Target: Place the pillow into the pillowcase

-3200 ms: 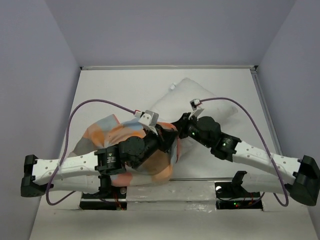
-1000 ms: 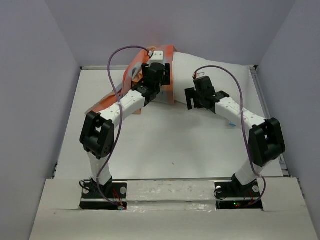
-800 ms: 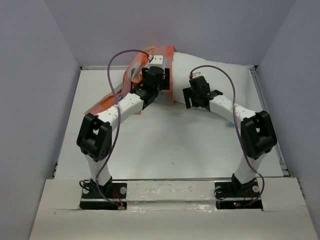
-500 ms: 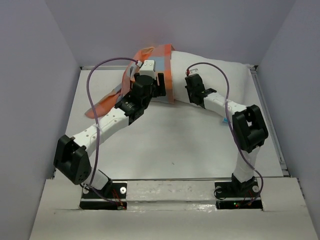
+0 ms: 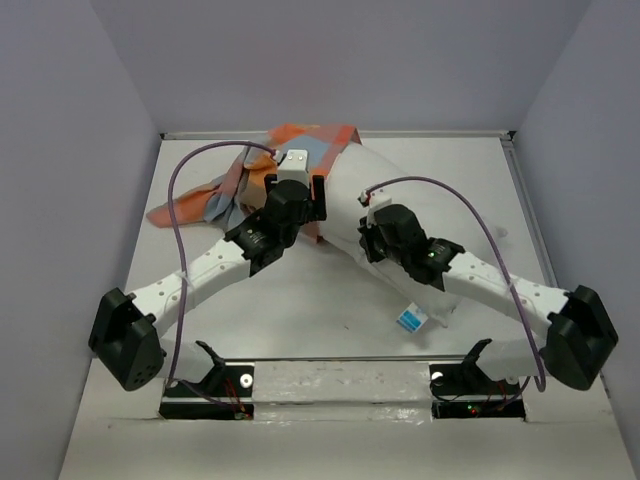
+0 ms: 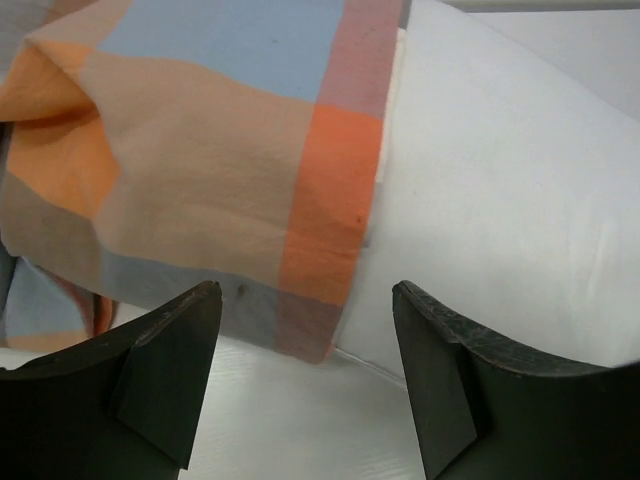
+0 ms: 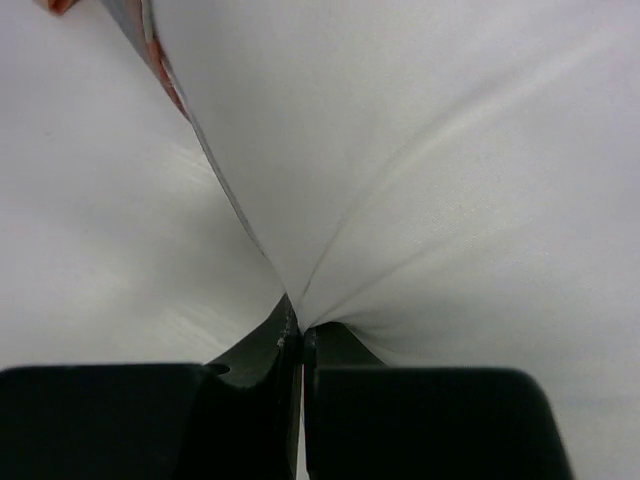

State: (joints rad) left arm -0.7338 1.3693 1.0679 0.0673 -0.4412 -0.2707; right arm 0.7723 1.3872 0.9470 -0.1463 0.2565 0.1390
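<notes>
Next, I move my left gripper next to the back part of the pillowcase's hem (image 5: 344,147), close to the table's back rim, and close it there.
The white pillow (image 5: 430,195) slants from the back middle to the front right of the table, its left end inside the orange, blue and tan checked pillowcase (image 5: 300,140). A blue-and-white tag (image 5: 411,318) shows beside my right forearm. My right gripper (image 5: 363,235) is shut on a pinch of pillow fabric; the wrist view shows the pillow (image 7: 420,150) creasing into the shut right gripper (image 7: 300,332). My left gripper (image 5: 295,185) is open just in front of the case's hem. In its wrist view the left gripper (image 6: 305,297) holds nothing, with the pillowcase (image 6: 200,180) to the left and the pillow (image 6: 500,200) to the right.
The rest of the pillowcase trails in a loose heap at the back left (image 5: 195,205). The white table (image 5: 330,310) has a raised rim along the back (image 5: 430,133) and grey walls on three sides. Purple cables (image 5: 175,220) loop above both arms.
Both arms have dropped from the back wall toward the front. My right gripper has shut on the pillow and drawn it forward. Pillow and case now lie lower on the table.
</notes>
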